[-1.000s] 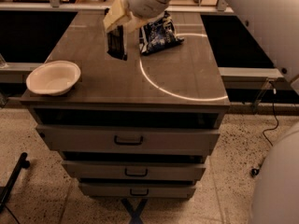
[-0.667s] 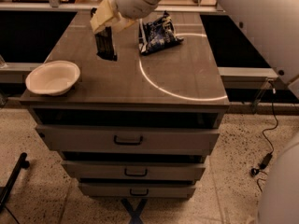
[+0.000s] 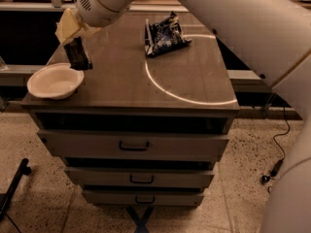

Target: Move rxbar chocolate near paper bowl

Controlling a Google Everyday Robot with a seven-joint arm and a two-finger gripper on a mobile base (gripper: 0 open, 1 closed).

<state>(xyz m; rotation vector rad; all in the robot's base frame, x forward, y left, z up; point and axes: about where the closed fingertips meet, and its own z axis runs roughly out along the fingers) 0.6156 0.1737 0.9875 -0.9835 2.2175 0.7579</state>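
Observation:
The robot's gripper needs to release the rxbar chocolate inside the off-white paper bowl (image 3: 71, 74), at the left edge of the cabinet top.
My gripper (image 3: 73, 33), with pale yellowish fingers, is at the left side of the brown cabinet top (image 3: 121, 76). It is shut on the upper end of the black rxbar chocolate (image 3: 77, 55), which hangs upright with its lower end clear of the surface. The off-white paper bowl (image 3: 54, 80) sits at the front left corner of the top, just in front of and slightly left of the bar. The white arm reaches in from the upper right.
A dark blue and white snack bag (image 3: 165, 35) lies at the back middle of the top. A pale circular line (image 3: 194, 81) marks the right half. Below the top are several drawers (image 3: 133, 145) with handles. The speckled floor surrounds the cabinet.
My gripper has carried the bar leftward and toward the front, from next to the snack bag to just behind the paper bowl.

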